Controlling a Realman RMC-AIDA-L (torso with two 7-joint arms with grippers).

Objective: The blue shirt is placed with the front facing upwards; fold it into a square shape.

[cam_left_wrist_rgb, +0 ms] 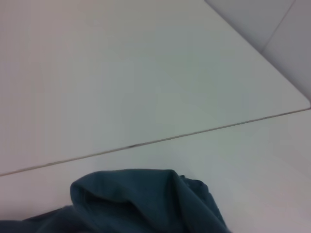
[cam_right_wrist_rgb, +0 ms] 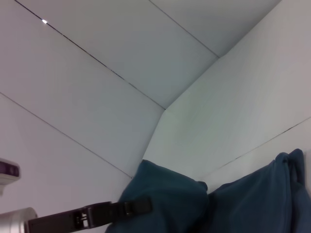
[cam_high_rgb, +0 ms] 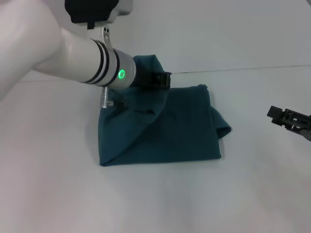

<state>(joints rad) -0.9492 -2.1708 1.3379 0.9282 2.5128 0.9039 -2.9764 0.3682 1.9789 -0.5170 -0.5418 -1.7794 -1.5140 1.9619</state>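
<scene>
The robot's left gripper will let go of the raised cloth on the shirt's far corner (cam_high_rgb: 202, 84) beside the small sleeve fold.
The blue shirt (cam_high_rgb: 165, 131) lies on the white table as a folded, roughly square bundle with its plain teal side up. At its far edge a hump of cloth is raised off the table. My left gripper (cam_high_rgb: 164, 80) reaches across from the left and is shut on that raised cloth. The right wrist view shows its black fingers (cam_right_wrist_rgb: 114, 212) against the shirt's (cam_right_wrist_rgb: 243, 204) lifted fold. In the left wrist view only the shirt's (cam_left_wrist_rgb: 141, 204) bunched edge shows. My right gripper (cam_high_rgb: 281, 117) hovers open at the right, well clear of the shirt.
A thin seam (cam_high_rgb: 252, 68) runs across the white table (cam_high_rgb: 155, 199) behind the shirt. A small sleeve fold (cam_high_rgb: 222, 127) sticks out at the bundle's right side. Bare table lies in front of the shirt and to its right.
</scene>
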